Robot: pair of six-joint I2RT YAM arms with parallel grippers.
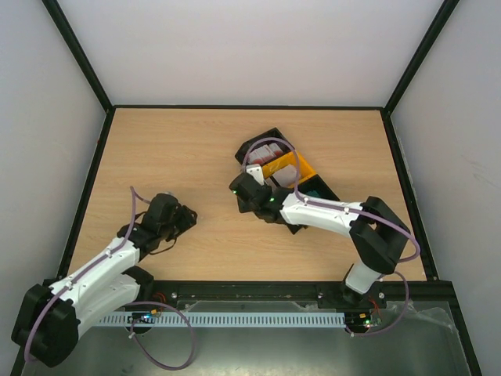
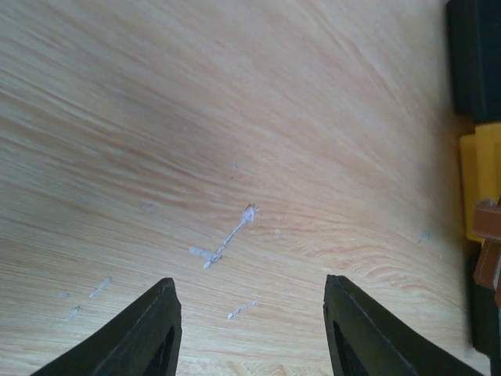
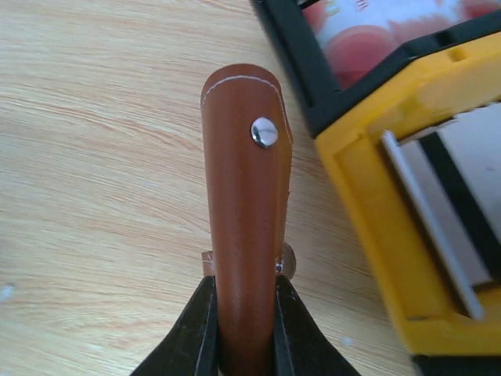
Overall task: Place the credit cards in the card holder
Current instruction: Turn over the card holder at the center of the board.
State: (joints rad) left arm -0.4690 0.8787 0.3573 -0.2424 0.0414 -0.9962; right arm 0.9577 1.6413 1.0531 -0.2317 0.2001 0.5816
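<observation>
I should lay the card holder flat with my right gripper for my left gripper to pin, as it is on edge with its strap loose, then take the strap [image 3: 288, 260].
My right gripper [image 3: 244, 313] is shut on the brown leather card holder [image 3: 246, 196], which stands on edge above the wood with its strap and silver snap facing the camera. It hangs just left of the black-and-yellow tray [image 3: 352, 172]. Credit cards lie in that tray: red-and-white ones [image 3: 376, 31] in the black compartment and a white-grey card with a dark stripe [image 3: 458, 196] in the yellow one. My left gripper [image 2: 249, 283] is open over bare wood with nothing between its fingers. In the top view the left gripper [image 1: 184, 215] sits well left of the right gripper [image 1: 245, 192].
The tray [image 1: 307, 169] lies diagonally at the table's middle right, partly under the right arm. A black frame rims the wooden table [image 1: 180, 149]. The left wrist view catches the tray's yellow edge [image 2: 481, 180] and a bit of the brown card holder [image 2: 489, 235] at far right.
</observation>
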